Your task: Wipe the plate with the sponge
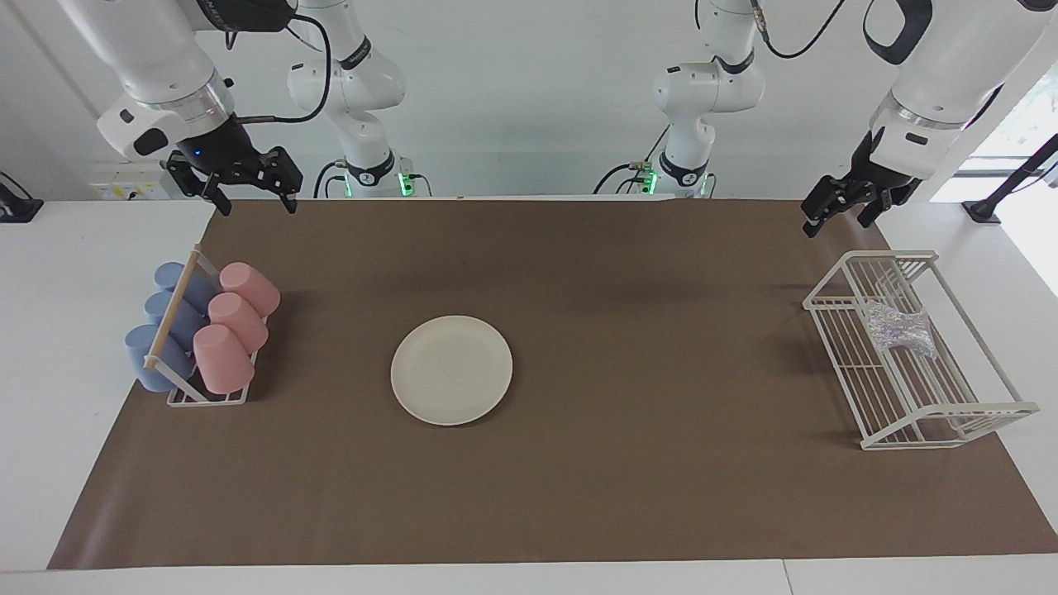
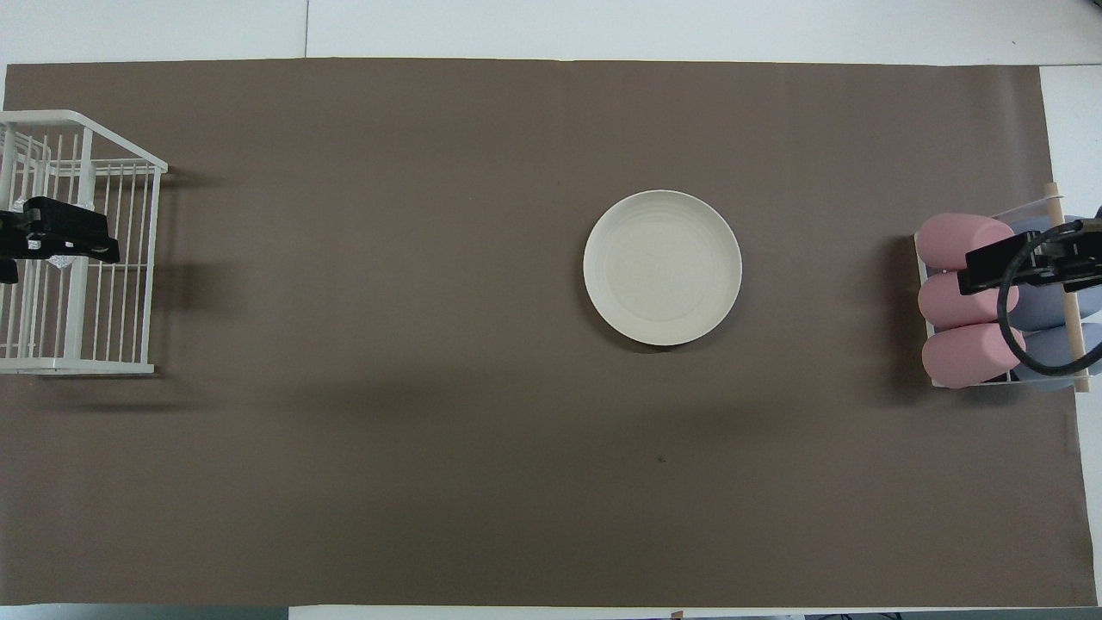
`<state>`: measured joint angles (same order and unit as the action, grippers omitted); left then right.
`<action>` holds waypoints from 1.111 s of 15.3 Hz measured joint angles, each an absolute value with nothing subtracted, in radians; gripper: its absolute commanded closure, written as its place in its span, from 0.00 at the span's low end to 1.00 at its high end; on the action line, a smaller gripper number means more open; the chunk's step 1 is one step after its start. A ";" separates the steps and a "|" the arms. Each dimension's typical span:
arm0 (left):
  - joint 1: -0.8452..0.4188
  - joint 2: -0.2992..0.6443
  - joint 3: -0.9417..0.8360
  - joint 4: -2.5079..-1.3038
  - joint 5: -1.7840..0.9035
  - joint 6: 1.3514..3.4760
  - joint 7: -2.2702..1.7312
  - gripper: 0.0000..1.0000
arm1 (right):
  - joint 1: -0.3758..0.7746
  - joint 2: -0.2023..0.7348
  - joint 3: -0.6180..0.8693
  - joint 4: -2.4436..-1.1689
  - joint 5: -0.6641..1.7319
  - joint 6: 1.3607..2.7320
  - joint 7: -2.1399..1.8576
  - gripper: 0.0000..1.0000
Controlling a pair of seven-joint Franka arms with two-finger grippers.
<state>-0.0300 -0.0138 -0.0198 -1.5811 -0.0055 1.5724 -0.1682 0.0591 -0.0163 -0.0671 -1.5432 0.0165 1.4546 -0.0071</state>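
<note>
Next, my left hand closes on the silvery speckled sponge (image 2: 62, 260) down inside the white wire rack.
The round cream-white plate (image 1: 451, 369) (image 2: 662, 267) lies flat on the brown mat near the middle of the table, with nothing on it. The silvery speckled sponge (image 1: 901, 330) lies inside the white wire rack (image 1: 975, 413) at the left arm's end. In the overhead view the left gripper (image 2: 60, 241) covers nearly all of the sponge. My left gripper (image 1: 836, 225) hangs open in the air over the rack's end, touching nothing. My right gripper (image 1: 257, 207) (image 2: 1024, 263) hangs open and empty over the cup rack.
A small rack (image 1: 207, 398) (image 2: 999, 383) at the right arm's end holds three pink cups (image 1: 235, 318) and three blue cups (image 1: 169, 322) lying on their sides. The brown mat (image 1: 628, 496) covers most of the white table.
</note>
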 measured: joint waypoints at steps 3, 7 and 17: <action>-0.030 -0.014 -0.020 -1.581 -0.005 1.572 -0.168 0.00 | 0.059 -0.016 -0.067 -1.543 0.017 1.455 -0.007 0.00; -0.030 -0.014 -0.020 -1.581 -0.005 1.579 -0.168 0.00 | 0.059 -0.016 -0.067 -1.543 0.017 1.455 -0.006 0.00; -0.094 0.067 -0.035 -1.612 0.284 1.601 -0.285 0.00 | 0.084 -0.016 -0.065 -1.545 0.017 1.454 0.232 0.00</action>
<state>-0.0937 0.0672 -0.0348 -1.6121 0.2843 1.6013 -0.2849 0.0839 -0.0163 -0.0654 -1.5453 0.0168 1.4544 0.2323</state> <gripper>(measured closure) 0.000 0.000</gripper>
